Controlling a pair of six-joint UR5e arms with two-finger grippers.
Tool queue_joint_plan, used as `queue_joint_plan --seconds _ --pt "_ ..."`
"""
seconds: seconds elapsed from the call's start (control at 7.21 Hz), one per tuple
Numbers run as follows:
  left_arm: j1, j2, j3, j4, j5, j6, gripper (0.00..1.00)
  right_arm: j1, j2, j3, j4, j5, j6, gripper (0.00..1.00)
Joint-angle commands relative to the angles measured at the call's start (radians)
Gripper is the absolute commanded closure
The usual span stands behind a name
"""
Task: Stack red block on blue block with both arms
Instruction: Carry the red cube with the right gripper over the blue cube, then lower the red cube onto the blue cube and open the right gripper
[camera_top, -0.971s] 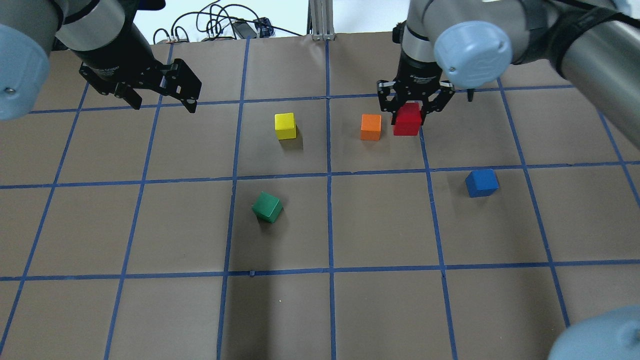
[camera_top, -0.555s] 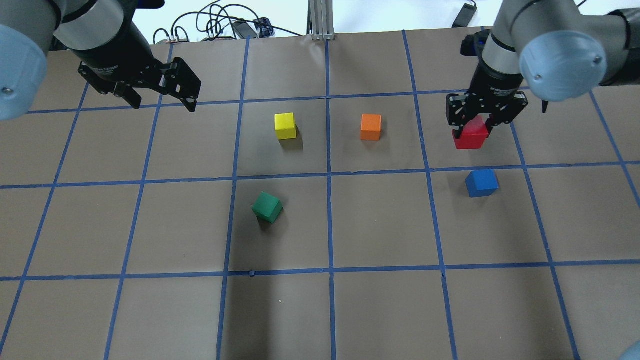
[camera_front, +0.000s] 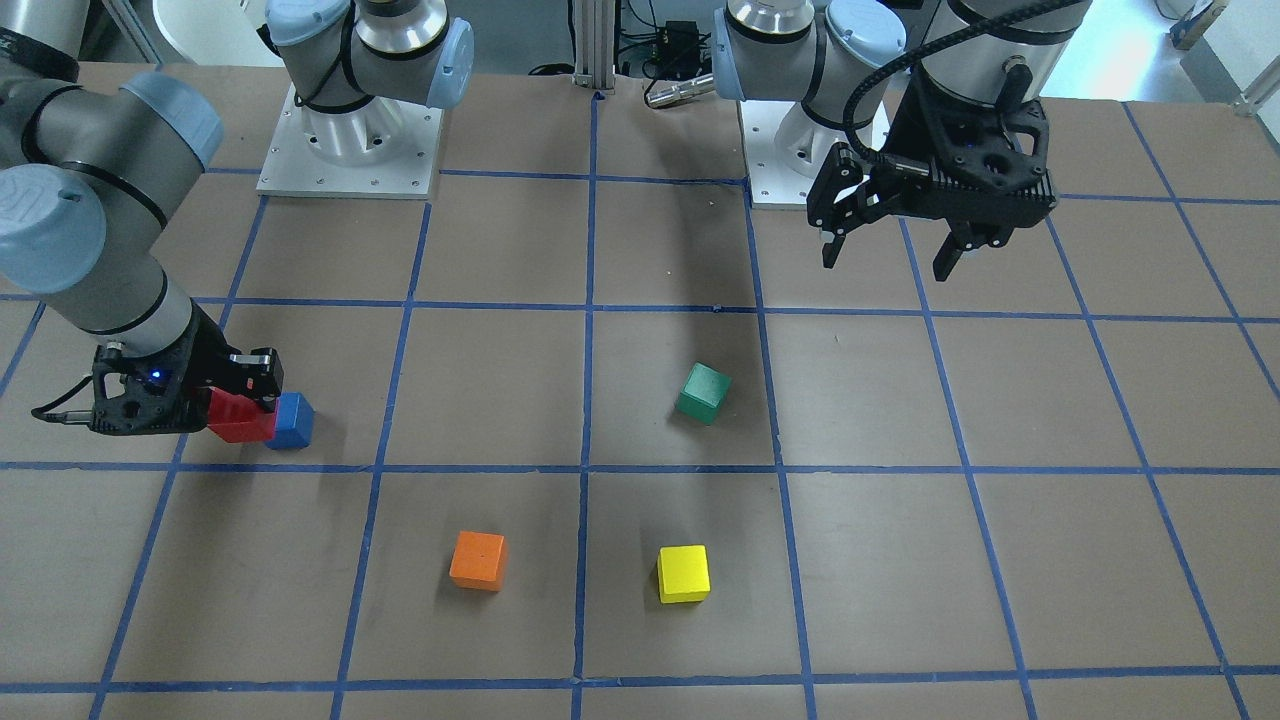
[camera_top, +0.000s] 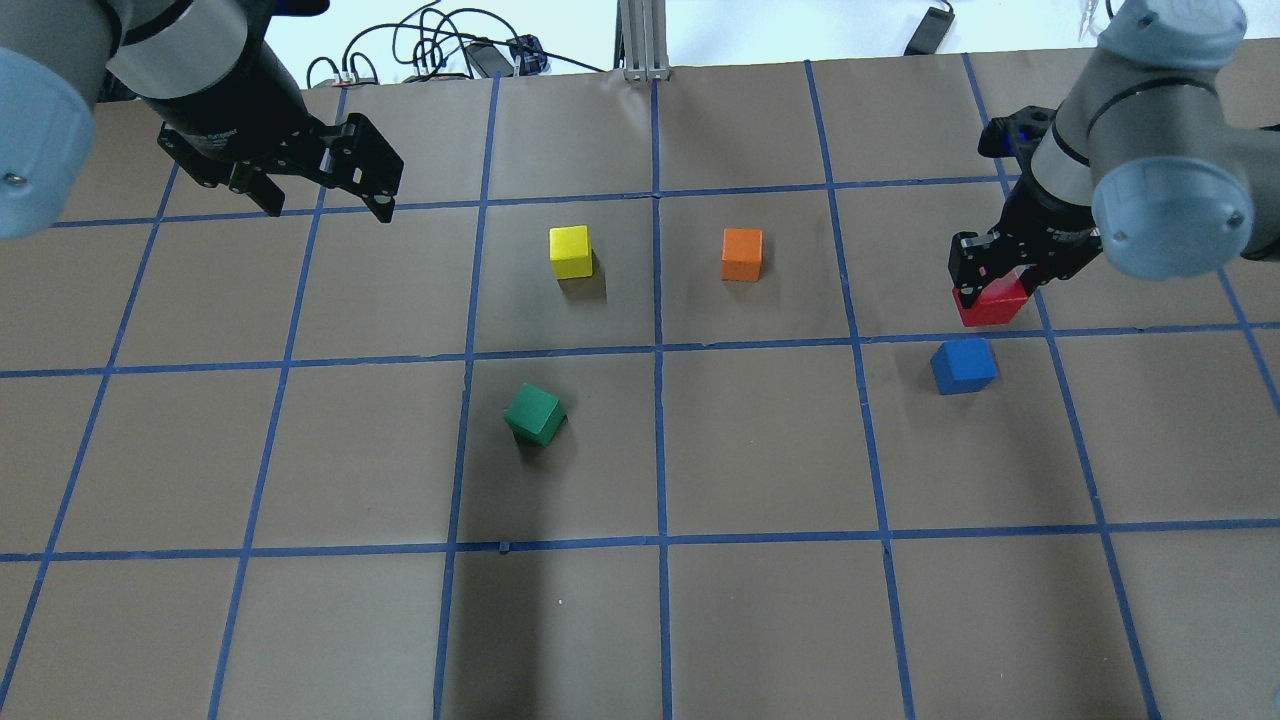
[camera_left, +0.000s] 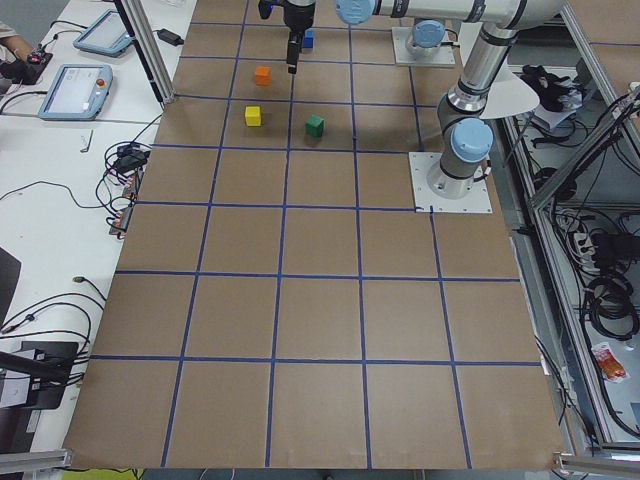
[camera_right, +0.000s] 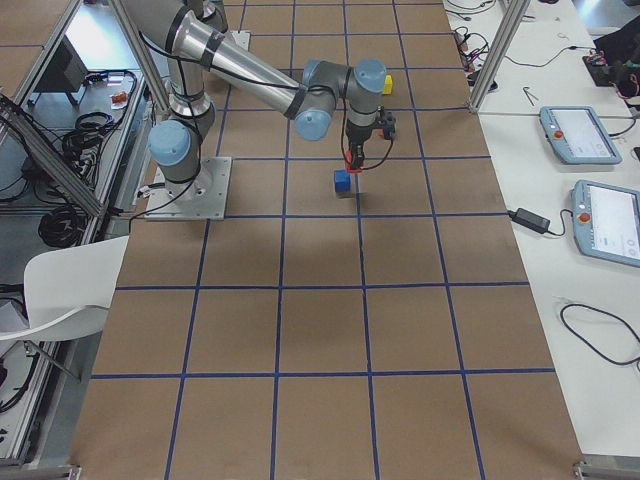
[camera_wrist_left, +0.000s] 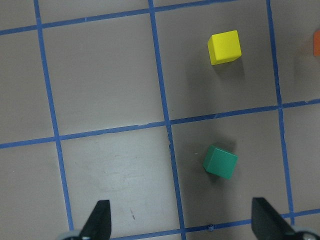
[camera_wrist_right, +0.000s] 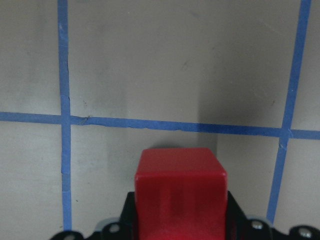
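Next, my right gripper releases the red block on the top side of the blue block (camera_front: 266, 408), near the tape line. The red block is still held above the table.
My right gripper (camera_top: 992, 285) is shut on the red block (camera_top: 990, 303) and holds it above the table. It hangs just beyond and a little right of the blue block (camera_top: 963, 365) in the overhead view. In the front-facing view the red block (camera_front: 240, 418) hangs right beside the blue block (camera_front: 292, 421). The right wrist view shows the red block (camera_wrist_right: 181, 190) between the jaws, with no blue block in sight. My left gripper (camera_top: 325, 200) is open and empty, high over the far left of the table.
An orange cube (camera_top: 742, 254), a yellow cube (camera_top: 570, 251) and a green cube (camera_top: 534, 413) lie on the brown table with its blue tape grid (camera_top: 660, 350). The left wrist view shows the yellow cube (camera_wrist_left: 224, 47) and the green cube (camera_wrist_left: 220, 161) below it.
My right gripper has carried the red block to the right, away from the orange cube, and nearer the blue block. The left arm has stayed still.
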Motion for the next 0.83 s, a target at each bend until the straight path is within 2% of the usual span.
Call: queue_joint_plan --seconds 0.0,0.69 --pt "0.0 -0.019 0.011 0.007 -0.003 0.0 0.0 0.002 -0.001 0.046 -0.023 0.007 -0.01 1.0" --pt "0.0 0.004 -0.004 0.004 0.003 -0.002 0.0 0.0 -0.001 0.06 -0.027 0.004 -0.016 0.98"
